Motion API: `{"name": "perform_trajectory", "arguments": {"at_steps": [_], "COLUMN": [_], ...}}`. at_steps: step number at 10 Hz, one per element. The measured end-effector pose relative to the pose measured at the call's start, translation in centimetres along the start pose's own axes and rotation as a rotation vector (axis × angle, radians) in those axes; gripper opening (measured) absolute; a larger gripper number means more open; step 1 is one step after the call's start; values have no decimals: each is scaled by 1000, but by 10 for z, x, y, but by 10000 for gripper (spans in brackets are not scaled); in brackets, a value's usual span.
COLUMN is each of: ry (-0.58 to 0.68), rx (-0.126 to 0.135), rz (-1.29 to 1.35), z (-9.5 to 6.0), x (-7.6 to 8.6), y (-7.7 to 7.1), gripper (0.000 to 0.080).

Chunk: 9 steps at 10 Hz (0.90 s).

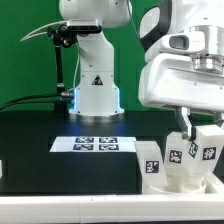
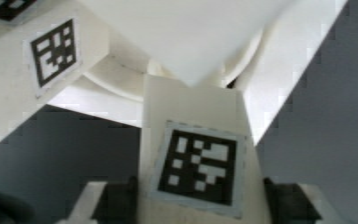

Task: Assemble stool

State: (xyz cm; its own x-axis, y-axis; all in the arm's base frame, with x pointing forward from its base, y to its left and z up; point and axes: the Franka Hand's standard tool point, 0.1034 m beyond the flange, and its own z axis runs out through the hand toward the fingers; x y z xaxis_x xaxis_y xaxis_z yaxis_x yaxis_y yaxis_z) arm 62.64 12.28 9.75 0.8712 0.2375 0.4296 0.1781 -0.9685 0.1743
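Note:
Next, my gripper lets go of the white tagged leg upright in the curved white seat (image 1: 195,184) (image 2: 188,80), next to the other standing legs.
In the exterior view my gripper (image 1: 193,128) hangs over the stool parts at the view's lower right. It is shut on a white tagged stool leg (image 1: 189,152), which is held tilted over the white seat (image 1: 180,174). Two more tagged legs (image 1: 150,160) (image 1: 209,150) stand to the left of it. In the wrist view the held leg (image 2: 197,130) runs out from between my gripper (image 2: 194,206), with both fingers (image 2: 101,205) against its sides. Its far end meets the curved seat (image 2: 119,78). Another tagged leg (image 2: 48,52) stands beside it.
The marker board (image 1: 97,143) lies flat on the black table in front of the arm's white base (image 1: 97,90). A long white border rail (image 1: 70,197) runs along the table's front edge. A green backdrop stands behind.

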Motion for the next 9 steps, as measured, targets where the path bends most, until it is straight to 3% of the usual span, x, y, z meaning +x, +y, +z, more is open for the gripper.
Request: {"name": "perform_trajectory", "arguments": {"at_steps": [9], "ry": [-5], "rx": [-12], "rz": [-15], "z": [3], "x": [-1], "y": [17], "gripper": [324]}}
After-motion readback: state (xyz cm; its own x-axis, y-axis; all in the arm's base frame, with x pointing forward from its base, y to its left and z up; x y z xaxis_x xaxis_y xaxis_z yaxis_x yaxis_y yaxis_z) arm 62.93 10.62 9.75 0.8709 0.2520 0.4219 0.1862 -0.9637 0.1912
